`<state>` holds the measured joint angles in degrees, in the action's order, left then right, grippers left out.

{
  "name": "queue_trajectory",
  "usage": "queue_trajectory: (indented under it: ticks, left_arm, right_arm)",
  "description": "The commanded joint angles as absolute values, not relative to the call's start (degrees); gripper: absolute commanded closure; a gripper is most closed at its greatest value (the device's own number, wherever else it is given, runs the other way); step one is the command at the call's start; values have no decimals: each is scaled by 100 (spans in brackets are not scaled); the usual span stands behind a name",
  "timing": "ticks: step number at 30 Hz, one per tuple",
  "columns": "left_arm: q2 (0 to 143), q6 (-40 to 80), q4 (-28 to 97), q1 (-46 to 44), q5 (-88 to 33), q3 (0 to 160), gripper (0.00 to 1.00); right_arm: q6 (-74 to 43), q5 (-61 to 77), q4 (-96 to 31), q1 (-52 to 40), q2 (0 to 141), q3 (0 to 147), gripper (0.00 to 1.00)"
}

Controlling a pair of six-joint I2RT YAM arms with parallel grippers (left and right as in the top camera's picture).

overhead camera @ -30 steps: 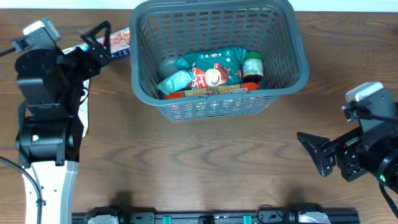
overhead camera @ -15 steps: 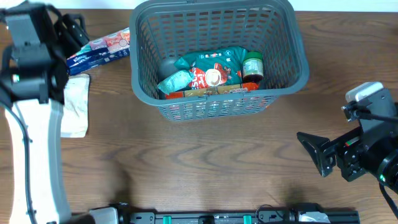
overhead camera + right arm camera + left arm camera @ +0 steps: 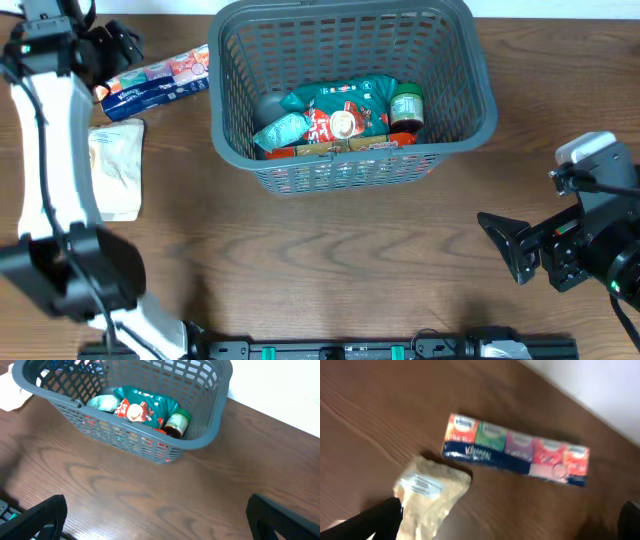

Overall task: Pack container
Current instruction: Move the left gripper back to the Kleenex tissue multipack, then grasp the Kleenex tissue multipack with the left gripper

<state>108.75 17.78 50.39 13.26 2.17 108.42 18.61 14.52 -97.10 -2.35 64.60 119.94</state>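
The robot's left gripper will close on the purple middle section (image 3: 158,81) (image 3: 519,452) of the multicolour tissue pack, next to the pack's red section.
The dark grey mesh container (image 3: 228,150) stands at the table's back centre; it also shows in the right wrist view (image 3: 200,442). It holds a green snack bag (image 3: 345,105), a green-lidded jar (image 3: 405,105) and an orange box (image 3: 340,148). A multicolour tissue pack (image 3: 155,80) (image 3: 515,450) and a beige pouch (image 3: 115,170) (image 3: 427,492) lie on the table left of the container. My left gripper (image 3: 115,45) (image 3: 500,530) is open and empty, above the table by the tissue pack. My right gripper (image 3: 500,240) (image 3: 155,525) is open and empty at the right.
The white wall edge (image 3: 600,395) runs behind the table. A dark rail (image 3: 350,350) lies along the front edge. My left arm (image 3: 60,200) stretches along the left side, beside the pouch.
My left arm has stretched out toward the far left corner, uncovering the beige pouch and tissue pack. The right arm and the container have not moved.
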Motion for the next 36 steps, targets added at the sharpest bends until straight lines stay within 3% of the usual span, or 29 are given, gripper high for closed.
queue_trajectory:
  ticks: [1, 10, 16, 25, 36]
  left_arm:
    - [11314, 1656, 5264, 1391, -204, 11408, 1]
    - [12296, 582, 5697, 1409, -237, 12648, 1]
    - [12449, -1564, 5400, 1404, -215, 12849, 1]
    - [12477, -3441, 4648, 1402, -620, 12844, 1]
    - [13139, -4029, 4571, 1380, -711, 12827, 0]
  right_arm:
    - [1804, 1437, -9725, -270, 6449, 11998, 1]
    - [1804, 1437, -9725, -272, 6449, 11998, 1]
    - [1804, 1437, -9725, -272, 6449, 11998, 1]
    - [1804, 1437, -9725, -272, 6449, 11998, 1]
    - [1804, 1437, -9725, -270, 6449, 11998, 1]
